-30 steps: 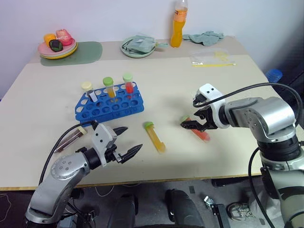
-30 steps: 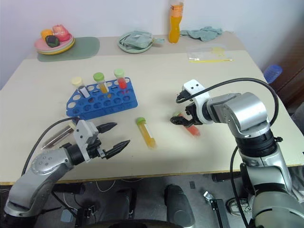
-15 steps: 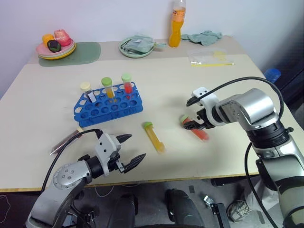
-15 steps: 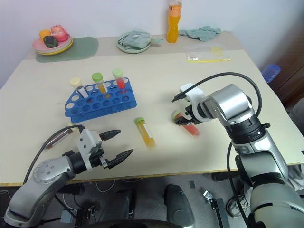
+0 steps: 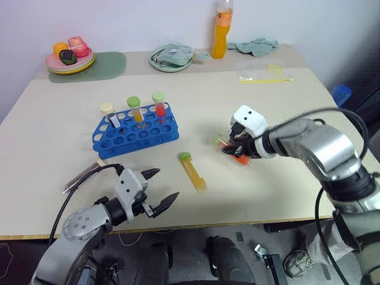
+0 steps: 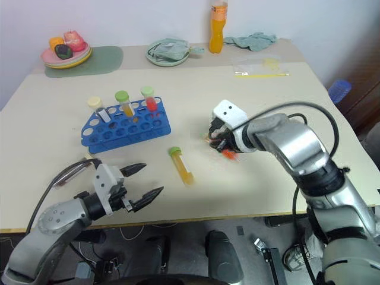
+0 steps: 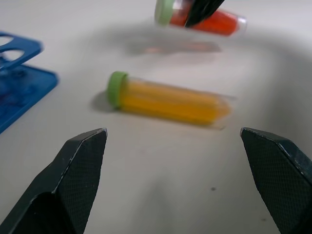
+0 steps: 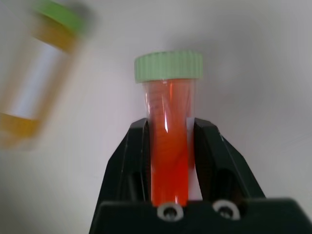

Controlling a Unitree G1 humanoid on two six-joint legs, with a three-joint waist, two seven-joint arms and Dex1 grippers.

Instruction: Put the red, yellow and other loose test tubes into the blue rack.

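The red test tube will go in the blue rack's front-row end hole [image 5: 166,127] nearest the yellow tube, put there by my right gripper.
My right gripper [image 5: 232,149] is shut on the red test tube [image 8: 168,146], gripping its body below the green cap, and holds it just above the table right of centre. The yellow tube [image 5: 193,171] with a green cap lies flat mid-table, straight ahead of my left gripper [image 5: 165,184], which hovers open and empty near the front edge. A dark tube [image 5: 82,177] with a cream cap lies at the front left, partly behind a cable. The blue rack [image 5: 135,133] stands left of centre with three capped tubes upright in its back row.
An orange drink bottle [image 5: 221,31], a green plate [image 5: 170,58] with a cloth and a teal cloth [image 5: 255,46] line the far edge. A plate of toy food [image 5: 71,56] sits at the far left on a green mat. A clear bag [image 5: 264,71] lies at the far right.
My right gripper has closed on the red tube, rolled its wrist and lifted the tube off the table, shifting slightly left. The left arm has stayed almost in place.
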